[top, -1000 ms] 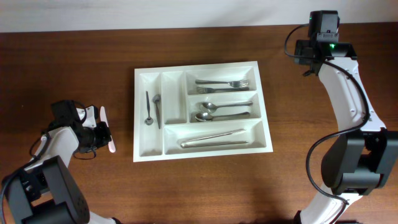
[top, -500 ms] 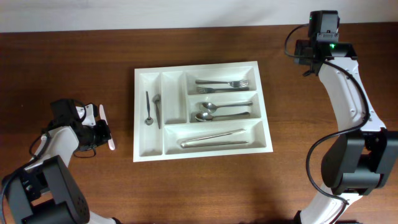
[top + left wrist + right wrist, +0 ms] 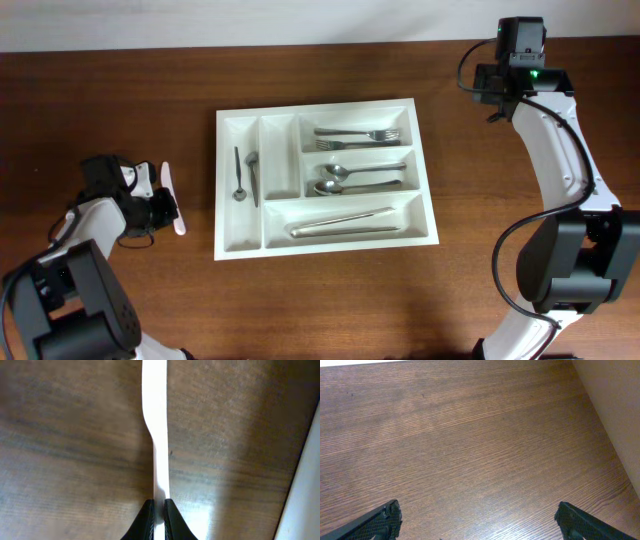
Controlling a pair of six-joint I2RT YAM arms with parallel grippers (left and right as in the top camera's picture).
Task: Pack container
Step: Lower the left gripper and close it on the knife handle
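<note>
The thin handle of the white utensil is tilted in my left gripper's fingers, so I need to lay it down flat and grip across its full width (image 3: 160, 467).
The white cutlery tray (image 3: 227, 240) lies mid-table. Forks (image 3: 357, 134), spoons (image 3: 358, 178) and knives (image 3: 342, 222) fill its three long compartments, and small spoons (image 3: 245, 177) lie in the leftmost narrow one. My left gripper (image 3: 158, 208) is left of the tray, low over the table, shut on a thin white plastic utensil (image 3: 171, 198). In the left wrist view the jaws (image 3: 159, 512) pinch this white utensil (image 3: 155, 435), and the tray edge (image 3: 306, 500) shows at the right. My right gripper (image 3: 480, 522) is open and empty over bare wood at the far right (image 3: 498, 88).
The second narrow tray compartment (image 3: 281, 158) holds nothing. A pale wall or edge (image 3: 615, 405) borders the table at the right of the right wrist view. Brown wooden tabletop (image 3: 330, 300) surrounds the tray.
My left gripper and the white utensil have shifted slightly toward the far side of the table. The right arm has not moved.
</note>
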